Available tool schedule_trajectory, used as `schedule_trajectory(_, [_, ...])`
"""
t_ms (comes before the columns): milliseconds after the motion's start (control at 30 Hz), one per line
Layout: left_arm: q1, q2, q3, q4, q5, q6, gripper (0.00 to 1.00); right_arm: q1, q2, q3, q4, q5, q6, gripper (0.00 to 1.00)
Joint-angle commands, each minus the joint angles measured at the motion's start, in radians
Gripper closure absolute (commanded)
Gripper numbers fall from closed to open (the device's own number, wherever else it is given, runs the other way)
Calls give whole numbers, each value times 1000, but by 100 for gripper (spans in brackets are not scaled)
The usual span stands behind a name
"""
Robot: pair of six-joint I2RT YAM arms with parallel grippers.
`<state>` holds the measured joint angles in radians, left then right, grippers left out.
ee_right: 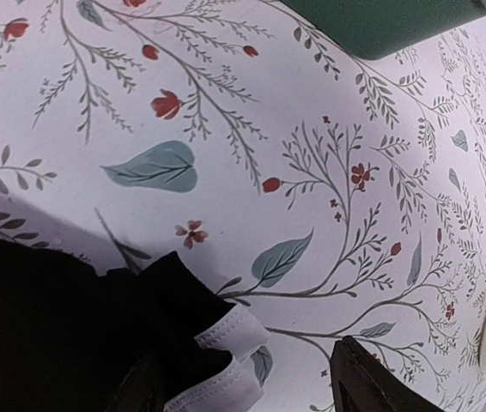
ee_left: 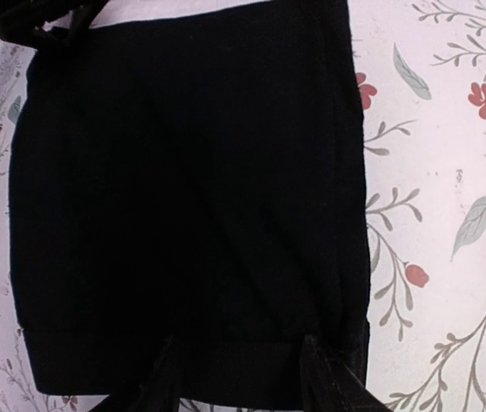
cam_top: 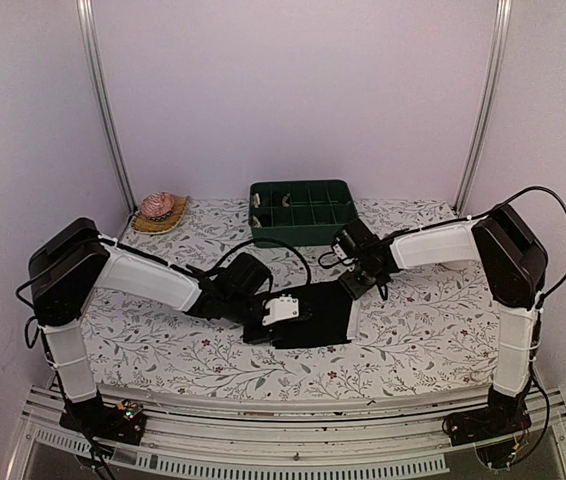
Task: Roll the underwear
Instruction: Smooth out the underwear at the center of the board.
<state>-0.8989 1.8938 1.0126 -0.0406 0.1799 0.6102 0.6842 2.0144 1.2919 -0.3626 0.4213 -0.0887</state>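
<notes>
My left gripper sits midway along the underwear's hem while the underwear's near edge lies uneven, so my left gripper needs to open and take the hem's near corner (ee_left: 363,340).
One pair of black underwear (cam_top: 318,315) lies flat on the flowered tablecloth at the centre. It has a white stitched band along its right edge. My left gripper (cam_top: 266,328) rests on its near left edge. In the left wrist view the black fabric (ee_left: 183,197) fills most of the frame, and the gripper (ee_left: 247,382) is partly closed with both fingers on the hem. My right gripper (cam_top: 353,283) is at the far right corner. It (ee_right: 252,390) is open, and the white-banded corner (ee_right: 230,343) lies between its fingers. No second pair shows clearly.
A green divided bin (cam_top: 303,212) stands at the back centre with small items in two compartments. Its corner shows in the right wrist view (ee_right: 397,21). A woven dish with a pink object (cam_top: 159,212) sits at the back left. Metal posts stand at both back corners.
</notes>
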Motion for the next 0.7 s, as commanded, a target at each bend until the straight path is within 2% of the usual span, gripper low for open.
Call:
schedule_trajectory(0, [-24, 42, -32, -43, -45, 24, 50, -39, 63, 56, -36, 80, 9, 33])
schedule_trajectory(167, [-26, 43, -29, -56, -37, 32, 51, -67, 143, 131, -51, 96, -9, 32])
schedule_trajectory(300, [-26, 38, -29, -58, -51, 33, 50, -70, 142, 172, -78, -8, -16, 28])
schedule_trajectory(467, [-25, 20, -23, -38, -93, 10, 44, -59, -3, 143, -141, -105, 15, 21])
schedule_trajectory(667, [-23, 10, 3, -46, -103, -10, 31, 11, -225, 27, -191, -108, 71, 14])
